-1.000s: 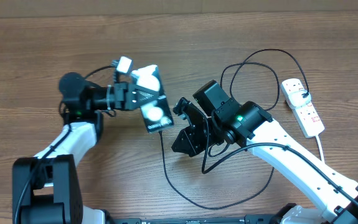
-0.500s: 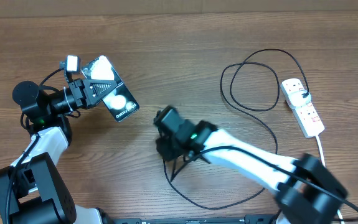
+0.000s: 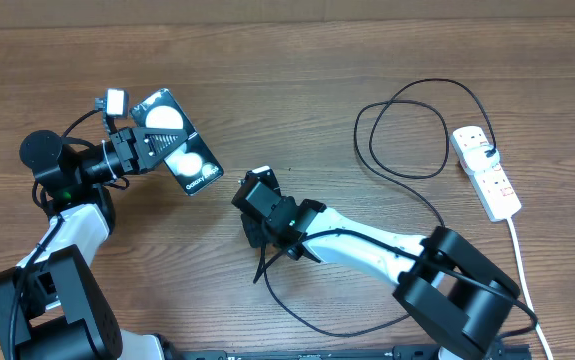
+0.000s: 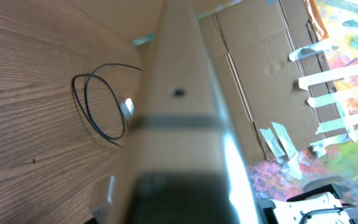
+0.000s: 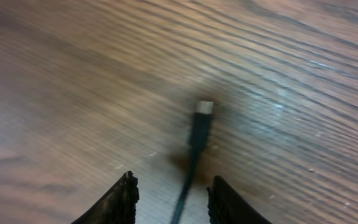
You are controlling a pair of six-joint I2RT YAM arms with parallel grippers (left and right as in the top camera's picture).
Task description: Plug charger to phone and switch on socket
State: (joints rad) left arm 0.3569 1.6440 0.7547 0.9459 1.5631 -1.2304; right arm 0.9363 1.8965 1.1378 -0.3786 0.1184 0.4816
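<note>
My right gripper should line up its open fingers, as the charger's connector slants ahead of them, and grip the cable point(image 5: 186, 186) behind the connector before it approaches the phone.
My left gripper point(image 3: 145, 147) is shut on the phone point(image 3: 179, 150), a black glossy slab held tilted above the table at the left, its "Galaxy" lettering at the lower right end. In the left wrist view the phone point(image 4: 179, 93) fills the middle as a blurred edge. The charger point(image 3: 434, 82), a thin black cable, loops across the table. My right gripper point(image 3: 258, 240) points down at its free end. In the right wrist view the gripper point(image 5: 172, 199) is open, the cable point(image 5: 194, 143) runs between the fingers untouched, and the connector point(image 5: 205, 107) lies ahead. The socket point(image 3: 487, 172) lies far right.
The socket's white cord point(image 3: 519, 255) trails toward the front right edge. The charger's loop point(image 4: 73, 87) also shows on the wood in the left wrist view. Cardboard boxes stand beyond the table's far edge.
The left arm drew the phone from the table's middle to the far left, then held still. The right arm swung left and down over the cable's end, and its jaws began to close.
</note>
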